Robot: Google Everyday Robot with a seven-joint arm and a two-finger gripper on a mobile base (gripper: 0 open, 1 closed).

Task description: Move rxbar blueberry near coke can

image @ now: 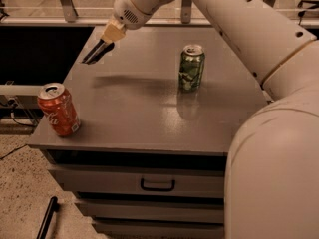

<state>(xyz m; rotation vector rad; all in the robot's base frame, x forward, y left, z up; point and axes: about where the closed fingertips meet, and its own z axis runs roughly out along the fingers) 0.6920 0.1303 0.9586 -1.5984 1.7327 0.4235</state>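
I need to release the rxbar blueberry on the grey table point(79, 89) behind the coke can, close to it.
The coke can point(58, 109) stands upright at the front left corner of the grey table point(134, 108). My gripper point(95, 54) hangs over the table's far left edge, well behind the can. It is shut on a thin dark flat thing that I take for the rxbar blueberry point(92, 56), held tilted above the surface. Its lettering does not show. No other bar lies on the table.
A green can point(191, 67) with a silver top stands upright at the middle right of the table. My large white arm point(259, 83) fills the right side of the view. Drawers point(157, 183) sit under the tabletop. A railing runs behind the table.
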